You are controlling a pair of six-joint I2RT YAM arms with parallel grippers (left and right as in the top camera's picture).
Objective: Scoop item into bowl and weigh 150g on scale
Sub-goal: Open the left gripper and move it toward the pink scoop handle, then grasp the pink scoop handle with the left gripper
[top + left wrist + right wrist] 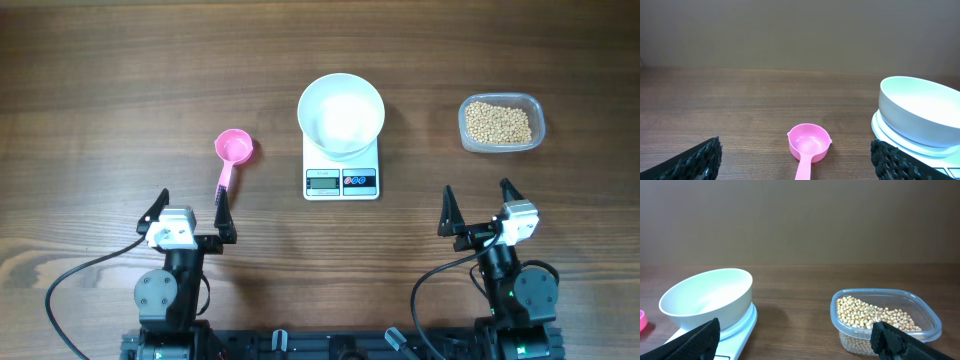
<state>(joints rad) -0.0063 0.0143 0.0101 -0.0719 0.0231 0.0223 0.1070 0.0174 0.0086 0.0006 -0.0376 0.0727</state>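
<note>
My left gripper moves to the pink scoop next. It should then close on the upper part of its handle (226, 174) (805, 163), just below the round cup.
The white bowl (341, 113) (918, 114) (707, 297) stands empty on the white scale (341, 174) (738, 330) at the table's middle. Tan beans (499, 123) (872, 315) fill a clear plastic tub (502, 123) (885, 321) at the back right. A pink scoop (232, 155) (809, 144) lies left of the scale, handle toward me. My left gripper (190, 213) (796, 167) is open near the front edge, just short of the scoop's handle, holding nothing. My right gripper (480, 207) (797, 347) is open and empty, in front of the tub.
Black cables (80, 275) loop beside both arm bases at the front edge. Bare wooden table (110, 90) lies around the objects.
</note>
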